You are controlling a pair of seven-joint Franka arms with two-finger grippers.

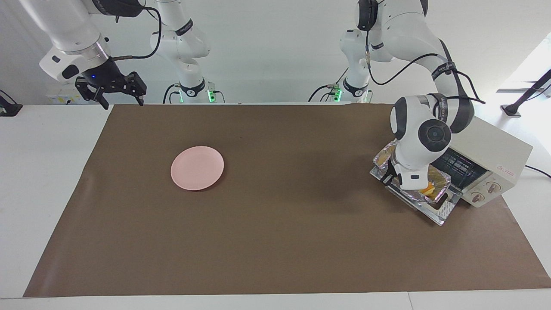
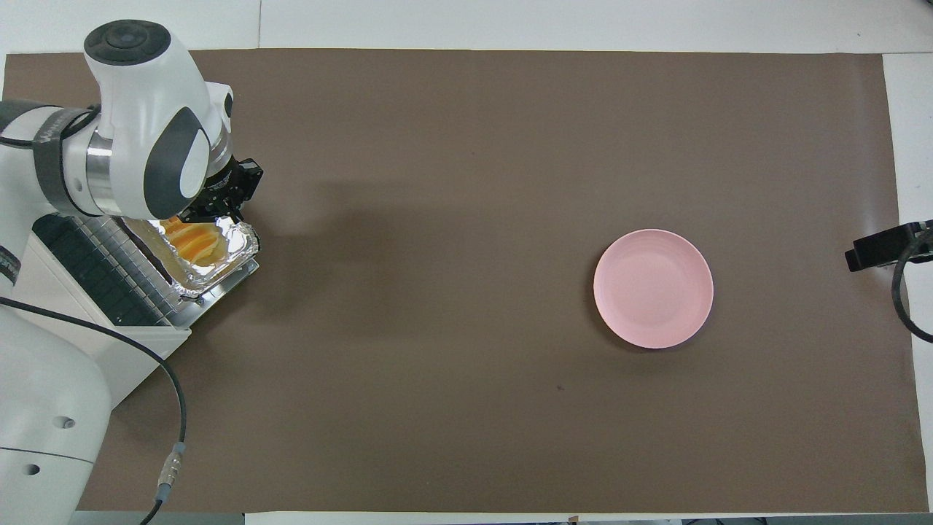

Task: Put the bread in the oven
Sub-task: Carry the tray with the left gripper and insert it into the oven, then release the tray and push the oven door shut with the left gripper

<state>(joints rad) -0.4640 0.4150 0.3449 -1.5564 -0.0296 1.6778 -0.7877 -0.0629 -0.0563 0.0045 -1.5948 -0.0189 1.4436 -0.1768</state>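
The robot's left gripper will release the foil tray with the bread on the dark wire rack inside the oven's opening [image 2: 84, 261].
The bread [image 1: 427, 188] [image 2: 195, 244], a yellow-orange ridged loaf, lies in a crinkled foil tray [image 1: 440, 192] [image 2: 237, 244]. The tray rests on the dropped-open door [image 1: 440, 214] [image 2: 222, 284] of the cream-white oven [image 1: 495, 157] [image 2: 80, 350] at the left arm's end of the table. My left gripper [image 1: 392, 177] [image 2: 219, 210] is low at the tray's rim, on the side away from the oven's opening, and its wrist hides most of the tray in the facing view. My right gripper [image 1: 122, 102] [image 2: 885, 248] is open and empty, raised over the table's edge at the right arm's end, where that arm waits.
A round pink plate [image 1: 197, 168] [image 2: 653, 288] lies bare on the brown mat [image 1: 275, 241] toward the right arm's end. The oven's dark wire rack [image 1: 458, 165] [image 2: 80, 270] shows inside the opening. A cable runs from the oven off the table.
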